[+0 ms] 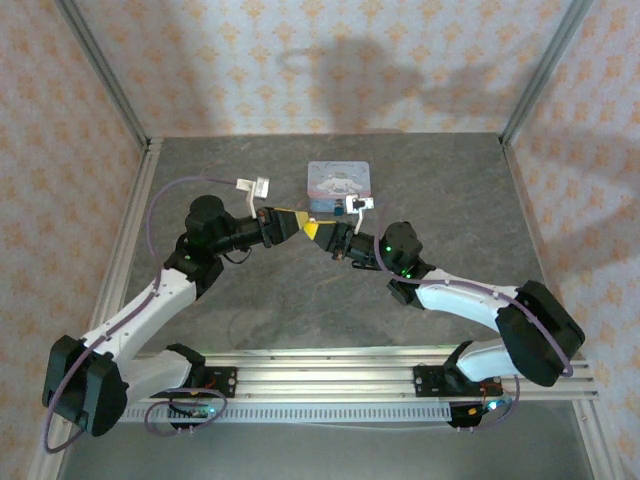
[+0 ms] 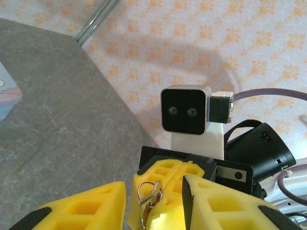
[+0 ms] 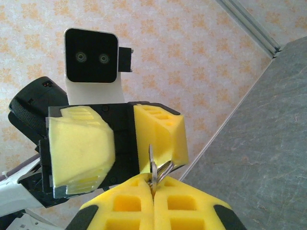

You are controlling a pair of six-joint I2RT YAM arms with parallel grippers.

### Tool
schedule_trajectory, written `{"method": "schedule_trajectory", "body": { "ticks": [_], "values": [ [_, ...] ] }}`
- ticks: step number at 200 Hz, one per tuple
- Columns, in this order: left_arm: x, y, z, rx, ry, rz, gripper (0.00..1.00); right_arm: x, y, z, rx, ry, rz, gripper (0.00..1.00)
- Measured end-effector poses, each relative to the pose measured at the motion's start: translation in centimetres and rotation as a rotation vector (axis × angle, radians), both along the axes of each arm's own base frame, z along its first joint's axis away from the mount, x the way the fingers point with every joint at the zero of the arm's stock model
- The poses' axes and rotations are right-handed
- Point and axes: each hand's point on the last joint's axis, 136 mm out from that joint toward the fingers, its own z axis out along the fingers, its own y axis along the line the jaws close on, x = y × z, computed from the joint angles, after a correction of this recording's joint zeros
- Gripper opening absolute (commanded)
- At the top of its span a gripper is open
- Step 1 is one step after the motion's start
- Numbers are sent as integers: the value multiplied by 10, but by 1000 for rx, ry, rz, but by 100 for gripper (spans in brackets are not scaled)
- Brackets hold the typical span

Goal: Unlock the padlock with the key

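The wire ring sticks out beside the key's blade at the fingers of my right gripper, so next my left gripper takes the key (image 3: 151, 154) before my right gripper grips it again.
My two grippers meet tip to tip in the air, just in front of the tin. In the right wrist view my right gripper (image 3: 154, 186) is shut on the key (image 3: 151, 160). The key's thin metal blade and its wire ring (image 3: 164, 170) stick out of the closed yellow fingertips. My left gripper (image 2: 154, 184) is open, one yellow finger (image 2: 86, 208) on each side of the right gripper's tips and the key ring (image 2: 151, 193). From above, the left gripper (image 1: 298, 222) and the right gripper (image 1: 318, 233) touch noses. The padlock is hidden.
A light-blue printed tin (image 1: 338, 183) lies on the grey table (image 1: 450, 190) behind the grippers, and its corner shows at the left edge of the left wrist view (image 2: 5, 98). Patterned walls and metal posts (image 1: 105, 75) enclose the table on three sides.
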Motion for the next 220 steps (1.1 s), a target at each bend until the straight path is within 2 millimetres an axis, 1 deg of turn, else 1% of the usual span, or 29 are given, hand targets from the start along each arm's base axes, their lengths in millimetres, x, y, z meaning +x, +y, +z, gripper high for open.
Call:
{"method": "schedule_trajectory", "body": {
  "ticks": [30,66,98,123,129,132,148,159,172,182,195,207,220],
  "values": [
    [-1,-1,1,-1,-2,-5,27,-1,1,-1,-3,1,9,0],
    [-1,-1,1,5,-10,-6,12,-2,3,-6,-12,9,23,0],
    [0,-1,4,26,-24,-8,0,-2,4,-4,-10,4,28,0],
    [-2,0,4,72,-40,-14,0,-3,4,-5,-19,5,32,0],
    [-3,0,3,91,-42,-17,0,-3,5,-7,-27,7,34,4],
    [-3,0,3,101,-42,-20,0,-3,5,-7,-32,7,36,8],
    [-7,2,2,177,-52,-37,0,-6,6,-12,-89,1,45,34],
    [-11,4,4,249,-71,-55,0,-8,4,-17,-162,-5,45,48],
    [-16,7,14,334,-116,-83,0,-12,-2,-21,-265,-30,44,54],
    [-20,9,22,392,-154,-107,0,-19,-9,-22,-334,-51,50,56],
    [-23,12,28,465,-191,-142,0,-29,-20,-21,-415,-92,56,58],
    [-27,13,25,523,-202,-184,0,-38,-30,-18,-472,-135,61,60],
    [-30,14,16,574,-187,-234,0,-44,-36,-16,-508,-175,71,61]
  ]
}}
